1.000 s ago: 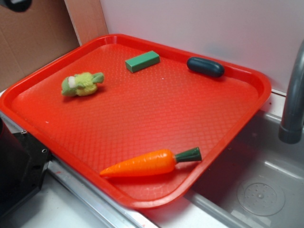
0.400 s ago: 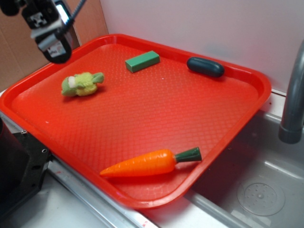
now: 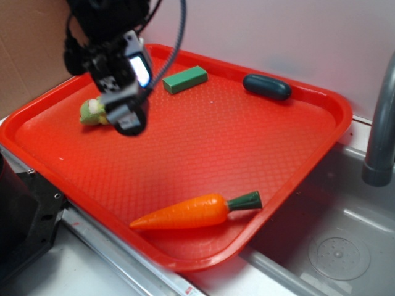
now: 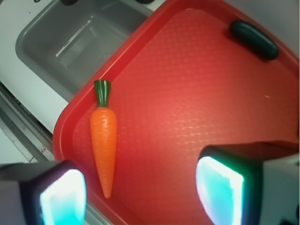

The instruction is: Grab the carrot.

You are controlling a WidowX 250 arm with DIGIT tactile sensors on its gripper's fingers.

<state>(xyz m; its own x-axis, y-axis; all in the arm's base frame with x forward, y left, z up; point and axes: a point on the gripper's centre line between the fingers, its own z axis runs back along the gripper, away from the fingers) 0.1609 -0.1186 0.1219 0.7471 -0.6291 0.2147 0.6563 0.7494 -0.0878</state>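
Observation:
I need to close my gripper on the middle of the carrot's orange body (image 3: 182, 214) (image 4: 105, 149), between its pointed end and its green stem.
The carrot (image 3: 192, 211) is glossy orange with a dark green stem and lies along the front edge of the red tray (image 3: 321, 123), stem pointing right. In the wrist view the carrot (image 4: 104, 143) lies lengthwise, stem up, just right of my left finger. My gripper (image 3: 126, 102) hangs over the tray's back left part, well away from the carrot and in front of the plush toy. It is open (image 4: 140, 197) with nothing between its glowing pads (image 4: 218, 190).
A yellow-green plush toy (image 3: 92, 111) is partly hidden behind the gripper. A green block (image 3: 184, 79) and a dark oval object (image 3: 266, 86) sit at the tray's back. A sink basin (image 3: 339, 246) and grey faucet (image 3: 379, 123) lie to the right.
The gripper has come in from the upper left corner and moved down and right, over the tray's back left. It now covers part of the plush toy. The carrot has not moved.

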